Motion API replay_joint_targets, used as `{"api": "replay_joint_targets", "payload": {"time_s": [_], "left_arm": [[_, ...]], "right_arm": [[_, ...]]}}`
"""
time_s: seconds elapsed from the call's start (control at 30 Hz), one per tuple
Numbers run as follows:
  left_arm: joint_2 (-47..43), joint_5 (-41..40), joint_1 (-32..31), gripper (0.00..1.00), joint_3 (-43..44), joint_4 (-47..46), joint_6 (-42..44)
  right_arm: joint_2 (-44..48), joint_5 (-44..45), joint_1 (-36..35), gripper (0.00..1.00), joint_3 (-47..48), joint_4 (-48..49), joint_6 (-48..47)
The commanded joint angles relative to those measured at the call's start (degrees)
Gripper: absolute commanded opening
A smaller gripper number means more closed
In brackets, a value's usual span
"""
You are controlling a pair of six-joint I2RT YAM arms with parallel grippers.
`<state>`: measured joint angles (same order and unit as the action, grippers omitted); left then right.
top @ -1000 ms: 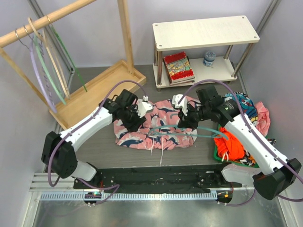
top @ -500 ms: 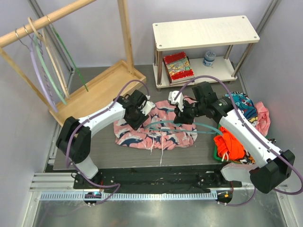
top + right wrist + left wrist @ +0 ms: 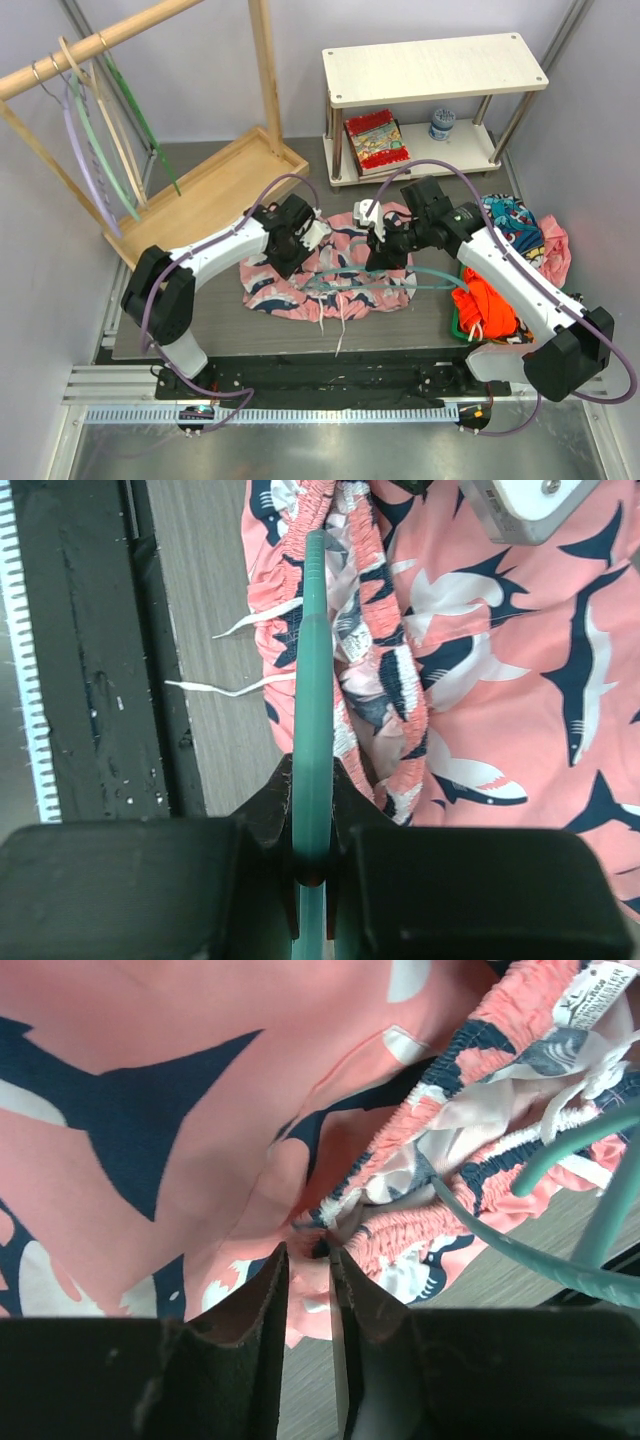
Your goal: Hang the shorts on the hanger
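Observation:
The robot's left gripper is pinching the end of the waistband where its two edges meet, ahead of the hanger's tip, so it should open and grip only the waistband's upper edge point(image 3: 352, 1182).
The pink shorts point(image 3: 335, 290) with navy and white shapes lie bunched on the dark table between the arms. My left gripper point(image 3: 298, 258) is down on their left part. In the left wrist view its fingers point(image 3: 308, 1252) stand nearly together, pinching a fold of the shorts point(image 3: 150, 1110) beside the gathered waistband. My right gripper point(image 3: 386, 262) is shut on the teal hanger point(image 3: 432, 276). The hanger's bar point(image 3: 313, 630) runs out from between the jaws point(image 3: 313, 775) along the waistband edge of the shorts point(image 3: 500, 680). A teal hanger arm point(image 3: 560, 1260) also crosses the left wrist view.
A wooden rack point(image 3: 100, 40) with several other hangers stands at the far left on a wooden tray base point(image 3: 215, 185). A white shelf point(image 3: 430, 65) at the back holds a red box point(image 3: 377, 140) and a small jar point(image 3: 441, 122). An orange-red garment point(image 3: 485, 305) and turquoise cloth point(image 3: 512, 215) lie at the right.
My left gripper has moved down onto the shorts and its jaws have closed on the fabric. The right arm has carried the hanger leftward over the shorts.

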<state>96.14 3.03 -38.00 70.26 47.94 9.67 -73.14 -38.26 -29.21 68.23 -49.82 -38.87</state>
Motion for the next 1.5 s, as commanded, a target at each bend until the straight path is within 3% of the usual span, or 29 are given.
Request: {"api": "replay_joint_targets", "payload": {"time_s": [0.0, 0.13, 0.33, 0.47, 0.6, 0.67, 1.0, 1.47], "left_arm": [[-3.1, 2.0, -0.5, 0.26, 0.1, 1.5, 0.8], [-4.0, 1.9, -0.8, 0.39, -0.3, 1.7, 0.1], [-3.9, 1.0, -1.8, 0.43, -1.3, 2.5, -0.5], [-4.6, 2.0, -2.2, 0.33, -2.1, 4.1, -0.3], [-6.7, 6.4, -2.3, 0.05, -2.5, 5.7, 1.5], [-8.5, 8.4, -2.3, 0.00, -2.8, 6.1, 2.5], [-14.2, 9.1, -4.9, 0.00, -3.1, 5.3, 3.9], [-14.4, 9.6, -5.0, 0.00, -0.8, 5.7, 2.7]], "right_arm": [[0.3, -5.0, 0.0, 0.01, 2.6, -3.7, -2.1], [0.9, -6.2, 0.0, 0.01, 3.5, -5.7, -2.6], [1.6, -7.7, -0.1, 0.01, 3.0, -7.1, -2.7], [1.9, -8.5, 0.0, 0.01, 2.9, -8.6, -3.5], [2.7, -8.6, 0.0, 0.01, 2.0, -8.1, -4.3], [2.9, -7.8, -0.1, 0.01, 1.7, -6.4, -4.6], [-0.1, -6.5, -0.1, 0.01, 7.1, -2.2, -8.7], [-1.6, -8.0, -2.8, 0.01, 2.4, 1.2, -11.3]]}}
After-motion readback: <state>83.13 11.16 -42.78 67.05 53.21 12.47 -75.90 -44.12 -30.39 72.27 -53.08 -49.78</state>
